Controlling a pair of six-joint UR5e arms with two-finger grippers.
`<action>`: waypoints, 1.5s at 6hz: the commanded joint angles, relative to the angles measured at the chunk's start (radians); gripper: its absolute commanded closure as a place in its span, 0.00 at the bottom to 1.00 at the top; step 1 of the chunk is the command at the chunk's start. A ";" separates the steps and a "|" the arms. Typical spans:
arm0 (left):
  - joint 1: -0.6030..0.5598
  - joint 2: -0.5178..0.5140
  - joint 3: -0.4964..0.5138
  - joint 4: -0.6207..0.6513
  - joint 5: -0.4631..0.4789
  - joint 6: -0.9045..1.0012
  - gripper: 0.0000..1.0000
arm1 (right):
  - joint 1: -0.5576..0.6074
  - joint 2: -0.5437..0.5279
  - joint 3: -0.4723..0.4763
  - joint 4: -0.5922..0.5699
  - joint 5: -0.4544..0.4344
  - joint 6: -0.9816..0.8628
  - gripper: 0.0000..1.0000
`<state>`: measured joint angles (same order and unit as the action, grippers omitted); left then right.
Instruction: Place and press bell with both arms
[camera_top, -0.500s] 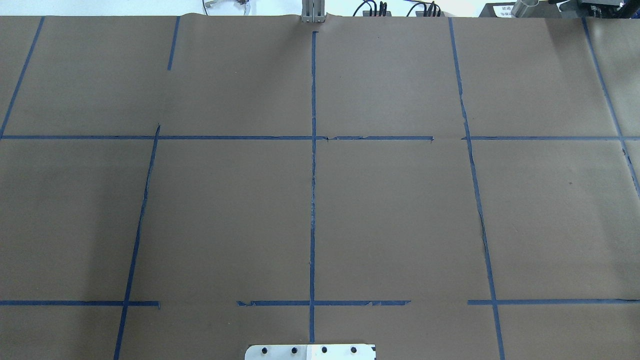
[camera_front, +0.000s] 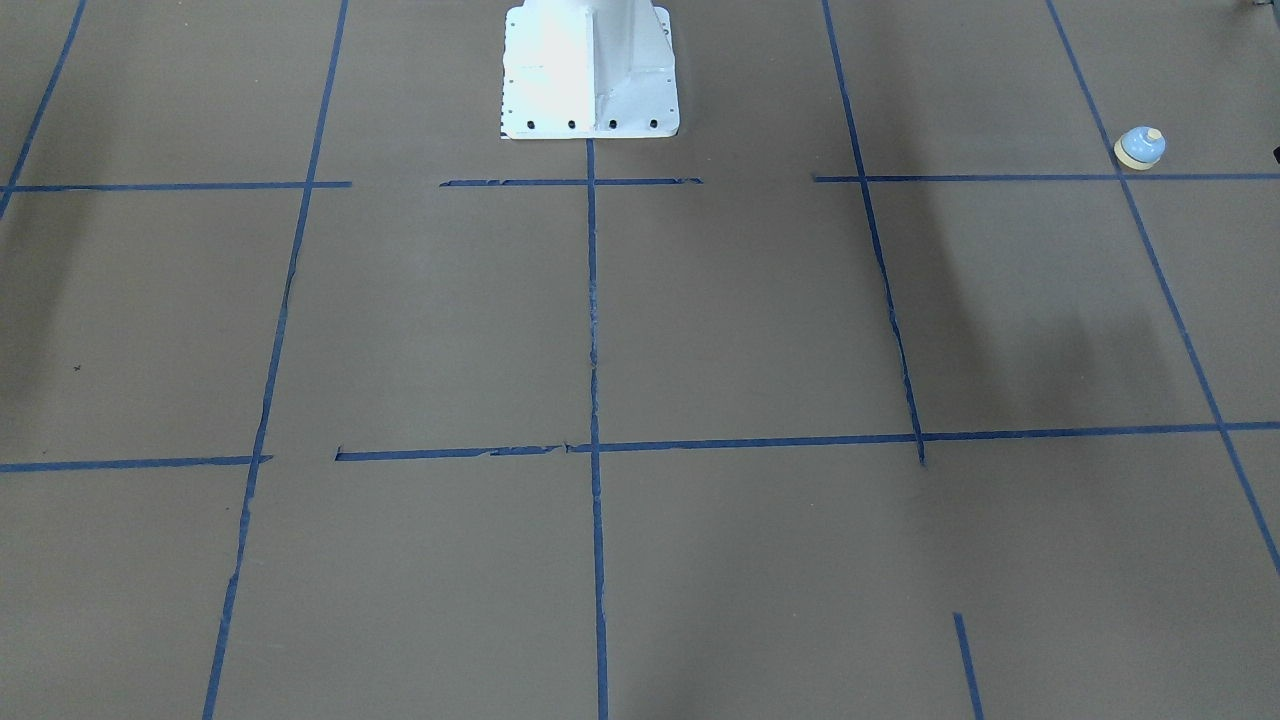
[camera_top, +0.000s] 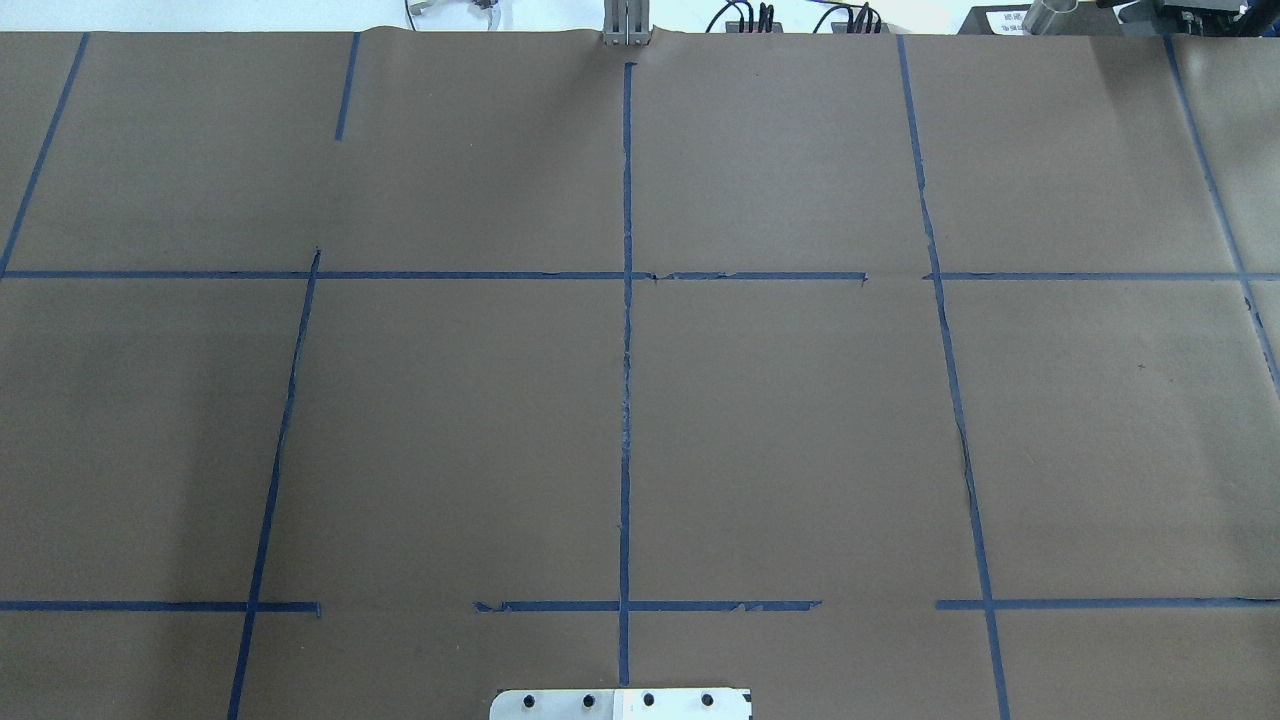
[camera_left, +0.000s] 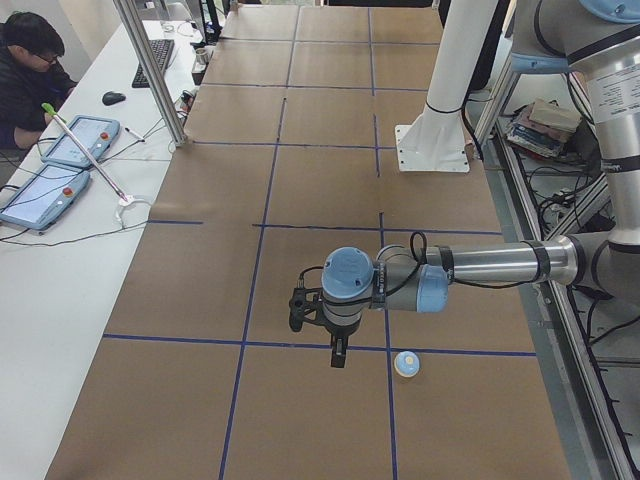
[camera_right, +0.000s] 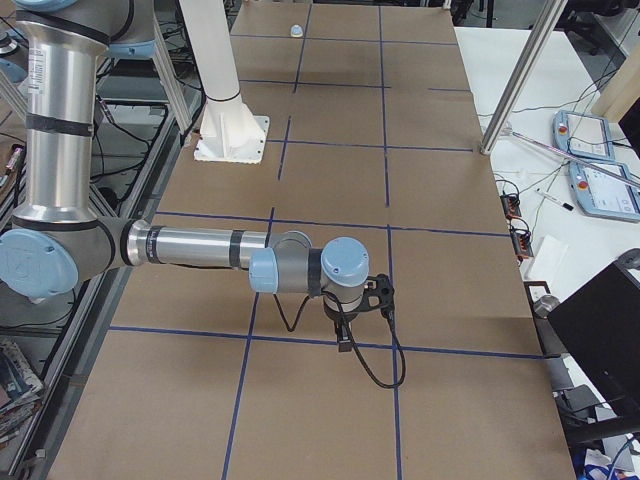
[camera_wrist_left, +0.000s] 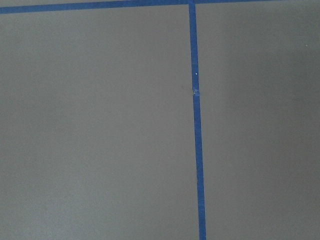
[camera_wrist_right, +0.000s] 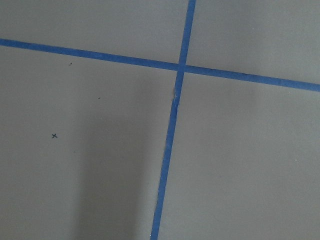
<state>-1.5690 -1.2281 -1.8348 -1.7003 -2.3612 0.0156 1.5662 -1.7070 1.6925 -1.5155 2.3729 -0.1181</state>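
Observation:
The light blue bell is near the tape crossing. My left gripper should go to it next and close across the sides of its cream base (camera_front: 1131, 161).
The bell (camera_front: 1140, 148), light blue with a cream base and button, stands upright on the brown table near a blue tape crossing on my left side. It also shows in the exterior left view (camera_left: 406, 364) and, very small, at the table's far end in the exterior right view (camera_right: 296, 31). My left gripper (camera_left: 340, 356) points down above the table, a short way beside the bell and apart from it. My right gripper (camera_right: 343, 341) points down over a tape line at the other end. I cannot tell whether either is open or shut. The wrist views show only bare table.
The white bolted pedestal (camera_front: 590, 70) stands at the table's robot side. Blue tape lines (camera_top: 626, 350) grid the brown paper. A side desk with teach pendants (camera_left: 62, 168), an aluminium post (camera_left: 150, 70) and a seated operator (camera_left: 30, 70) lies beyond the far edge.

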 joint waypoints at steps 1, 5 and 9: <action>0.001 -0.061 0.018 -0.042 0.000 -0.005 0.00 | 0.000 0.000 0.001 0.000 0.000 0.000 0.00; 0.162 0.010 0.017 -0.219 0.020 -0.148 0.00 | 0.000 0.000 0.004 0.001 0.000 -0.002 0.00; 0.450 0.139 0.173 -0.650 0.114 -0.447 0.00 | 0.000 -0.011 0.015 0.001 0.000 -0.002 0.00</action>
<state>-1.1957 -1.1114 -1.7223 -2.2054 -2.2504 -0.3439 1.5662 -1.7120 1.7012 -1.5140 2.3731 -0.1196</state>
